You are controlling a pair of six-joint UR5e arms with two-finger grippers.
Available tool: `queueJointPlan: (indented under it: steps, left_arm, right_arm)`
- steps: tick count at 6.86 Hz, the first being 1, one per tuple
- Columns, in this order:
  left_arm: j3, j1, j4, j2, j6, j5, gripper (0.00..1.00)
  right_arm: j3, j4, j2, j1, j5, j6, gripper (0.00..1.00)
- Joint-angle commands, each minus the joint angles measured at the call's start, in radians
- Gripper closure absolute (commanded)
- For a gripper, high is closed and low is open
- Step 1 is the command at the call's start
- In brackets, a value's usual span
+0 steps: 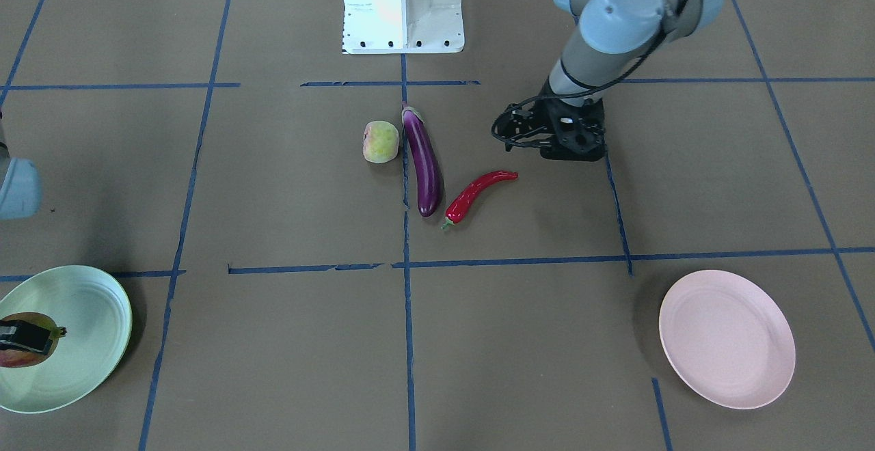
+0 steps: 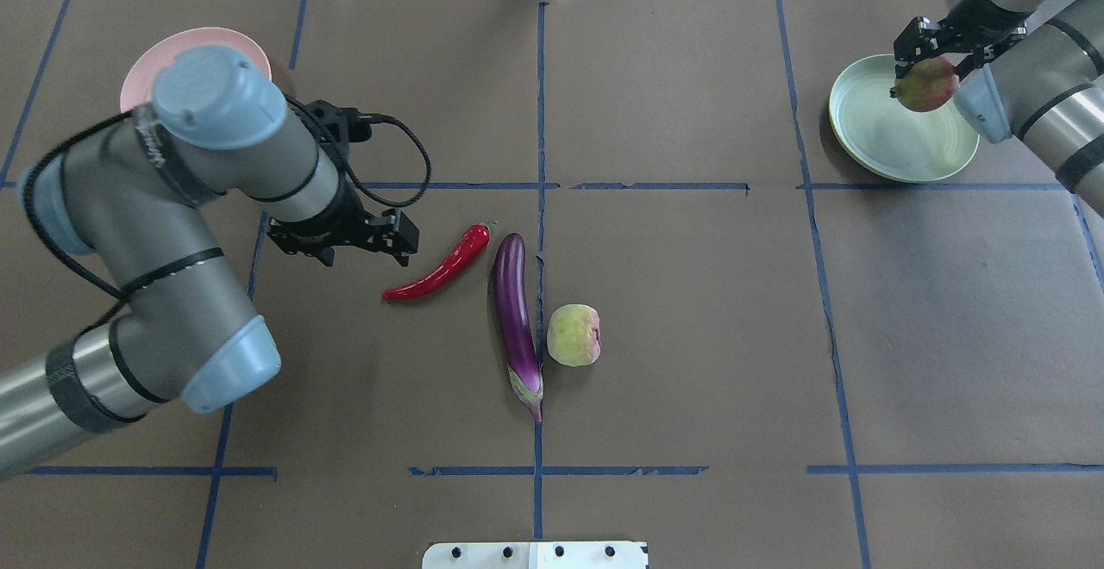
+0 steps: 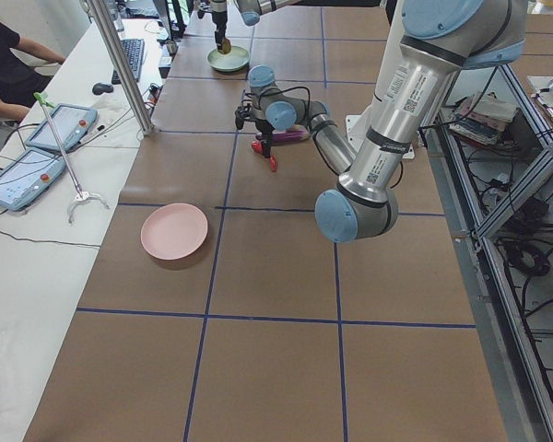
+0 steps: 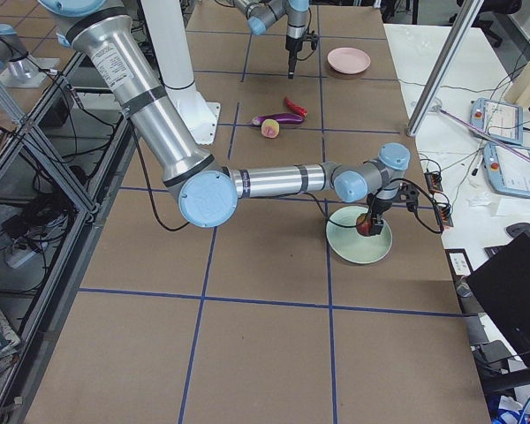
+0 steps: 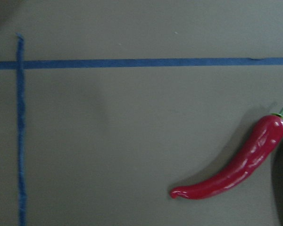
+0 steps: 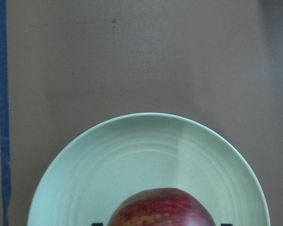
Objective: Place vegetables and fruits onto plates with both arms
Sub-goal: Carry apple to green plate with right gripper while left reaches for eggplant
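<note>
The middle of the purple eggplant (image 1: pixel 424 162), between the peach and the red chili pepper, will be the next spot that I go to with my left gripper and close on.
The purple eggplant (image 2: pixel 516 319) (image 1: pixel 424 164), the red chili pepper (image 2: pixel 440 267) (image 1: pixel 478 191) (image 5: pixel 240 165) and the yellow-green peach (image 2: pixel 573 335) (image 1: pixel 380 141) lie together at the table's middle. My left gripper (image 2: pixel 345 237) (image 1: pixel 554 137) hovers just left of the chili in the overhead view, open and empty. My right gripper (image 2: pixel 927 78) is shut on the red-yellow apple (image 2: pixel 925 86) (image 6: pixel 161 207) and holds it over the mint green plate (image 2: pixel 897 138) (image 6: pixel 132 150) (image 1: pixel 82 301). The pink plate (image 1: pixel 727 338) (image 3: pixel 173 230) holds nothing.
The white base block (image 1: pixel 403 7) stands at the table's near edge. Blue tape lines (image 2: pixel 539 185) grid the brown table. A person and tablets (image 3: pixel 46 147) are at a side bench alongside the table.
</note>
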Motion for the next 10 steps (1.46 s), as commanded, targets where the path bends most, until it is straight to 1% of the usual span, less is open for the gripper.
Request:
queueJointPlan:
  steps: [1,2,3,4,5,6,7,8,9,10]
  left_arm:
    - [0.129,0.086,-0.049,-0.093,-0.04,0.08,0.0]
    - [0.222,0.096,-0.153,-0.134,-0.068,0.08,0.0]
    - [0.304,0.106,-0.197,-0.194,-0.092,0.082,0.0]
    - [0.32,0.106,-0.197,-0.227,-0.095,0.082,0.0]
    - [0.326,0.11,-0.197,-0.228,-0.094,0.082,0.0]
    - [0.352,0.145,-0.199,-0.227,-0.095,0.118,0.02]
    - [0.352,0.167,-0.199,-0.231,-0.1,0.153,0.37]
    - [0.354,0.167,-0.199,-0.228,-0.097,0.154,0.86]
    - [0.343,0.167,-0.197,-0.233,-0.098,0.154,1.0]
    - [0.304,0.137,-0.197,-0.236,-0.103,0.154,1.0]
  right_arm:
    - [-0.004,0.007,-0.002,0.002,0.0,-0.001,0.02]
    - [0.021,0.009,-0.001,0.005,0.01,0.002,0.0]
    - [0.063,0.007,-0.002,0.005,0.028,0.005,0.0]
    - [0.074,0.007,-0.005,0.003,0.049,0.01,0.0]
    - [0.077,0.007,-0.005,0.003,0.053,0.01,0.0]
    - [0.094,0.007,-0.005,-0.003,0.104,0.033,0.0]
    - [0.149,0.007,-0.008,-0.037,0.125,0.132,0.0]
    - [0.236,0.007,-0.039,-0.067,0.126,0.233,0.0]
    - [0.351,0.009,-0.079,-0.133,0.125,0.349,0.0]
    - [0.414,0.01,-0.085,-0.188,0.123,0.475,0.0]
